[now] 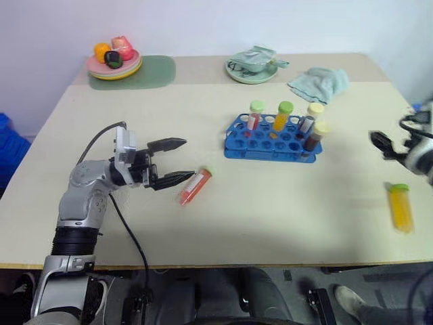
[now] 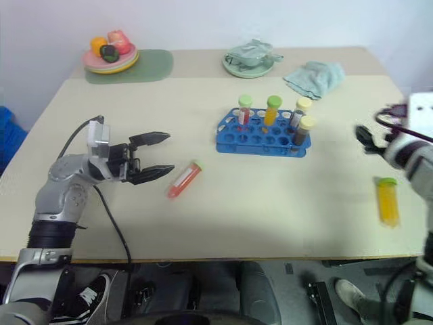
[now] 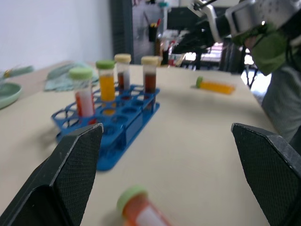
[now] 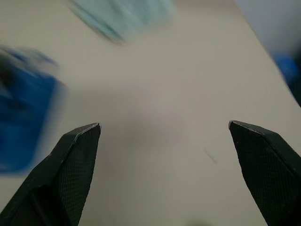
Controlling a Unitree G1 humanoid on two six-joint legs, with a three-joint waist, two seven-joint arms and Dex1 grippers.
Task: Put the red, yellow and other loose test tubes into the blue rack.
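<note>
The yellow tube is lying down. My right gripper should go to it next and close on the upper body (image 1: pixel 400 202) below its green cap.
A red tube (image 1: pixel 195 186) with a green cap lies on the table just past the fingertips of my left gripper (image 1: pixel 189 159), which is open and level with nothing in it. The left wrist view has that tube (image 3: pixel 137 208) low between the two fingers. A yellow tube (image 1: pixel 400 207) lies flat near the table's right front. My right gripper (image 1: pixel 379 143) hovers open and empty above the table, behind that tube and right of the rack. The blue rack (image 1: pixel 258 144) stands mid-table with several capped tubes upright in it.
At the back left a plate of toy fruit (image 1: pixel 114 65) sits on a green mat (image 1: pixel 154 71). A pale green dish (image 1: pixel 251 70) and a teal cloth (image 1: pixel 319 83) lie behind the rack. The table's front edge (image 1: pixel 216 265) runs close below my left arm.
</note>
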